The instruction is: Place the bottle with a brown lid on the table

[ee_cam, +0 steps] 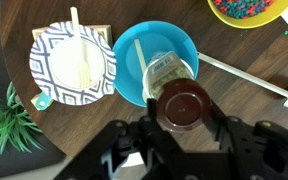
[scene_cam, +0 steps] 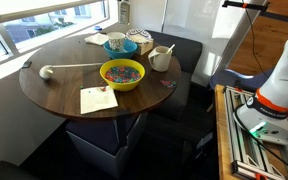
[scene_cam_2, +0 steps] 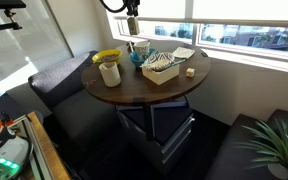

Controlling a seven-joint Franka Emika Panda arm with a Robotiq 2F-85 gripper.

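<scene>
Next, I release the bottle on the table (scene_cam: 163, 45) just behind the white jug, near the table's far edge.
In the wrist view my gripper (ee_cam: 184, 122) is shut on the bottle with a brown lid (ee_cam: 184, 103). I look down on its round brown cap, with a finger on each side. The bottle hangs above the dark wood table (ee_cam: 244, 120), over the near rim of a blue bowl (ee_cam: 149, 45) that holds a white utensil. In the second exterior view the gripper (scene_cam: 124, 13) (scene_cam_2: 131, 22) is high above the far side of the round table (scene_cam: 64, 92) (scene_cam_2: 134, 92). The bottle is in plain sight there, hanging from the gripper.
A yellow bowl of coloured pieces (scene_cam: 121, 73) (ee_cam: 249, 10), a white jug (scene_cam: 160, 58) (scene_cam_2: 110, 72), a blue-and-white patterned dish (ee_cam: 72, 62) (scene_cam_2: 161, 66), a white ladle (scene_cam: 46, 71) (ee_cam: 246, 77) and a paper sheet (scene_cam: 97, 99) are on the table. A plant (ee_cam: 2, 120) stands beside it.
</scene>
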